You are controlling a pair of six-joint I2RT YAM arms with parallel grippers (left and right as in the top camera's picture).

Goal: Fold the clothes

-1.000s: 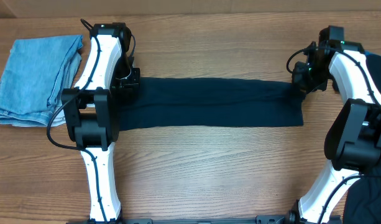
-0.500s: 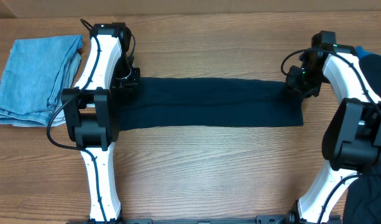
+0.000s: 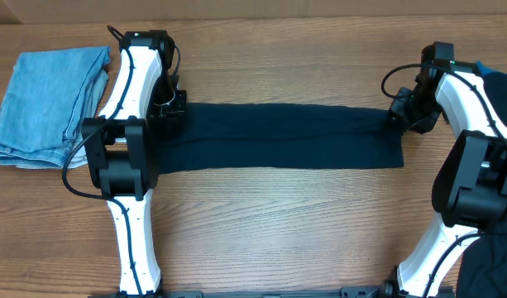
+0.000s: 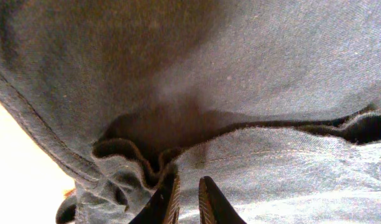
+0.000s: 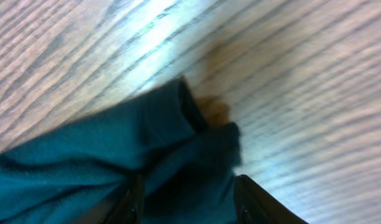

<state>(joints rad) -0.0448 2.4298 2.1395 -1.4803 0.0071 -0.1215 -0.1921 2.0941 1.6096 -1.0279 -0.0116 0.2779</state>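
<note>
My right gripper should take the clothes' folded edge farther in and spread (image 3: 380, 131) that end of the clothes flat first, because the clothes' far corner lies crumpled between its fingers.
The clothes (image 3: 278, 136), a dark navy garment, lie as a long flat band across the table's middle. My left gripper (image 3: 172, 108) sits at the band's far left corner. In the left wrist view its fingertips (image 4: 189, 186) stand slightly apart over the cloth (image 4: 271, 62), with no fold pinched between them. My right gripper (image 3: 398, 112) is at the far right corner. In the right wrist view its jaws (image 5: 190, 193) stand wide apart, with the cloth's corner (image 5: 84, 149) lying loose between them on the wood.
A folded light blue denim garment (image 3: 46, 103) lies at the table's far left, beside the left arm. A dark heap of fabric (image 3: 489, 269) shows at the bottom right corner, behind the right arm's base.
My right gripper has opened and let go of the cloth's right corner, shifting slightly left and then back. The left arm and the cloth have not moved.
</note>
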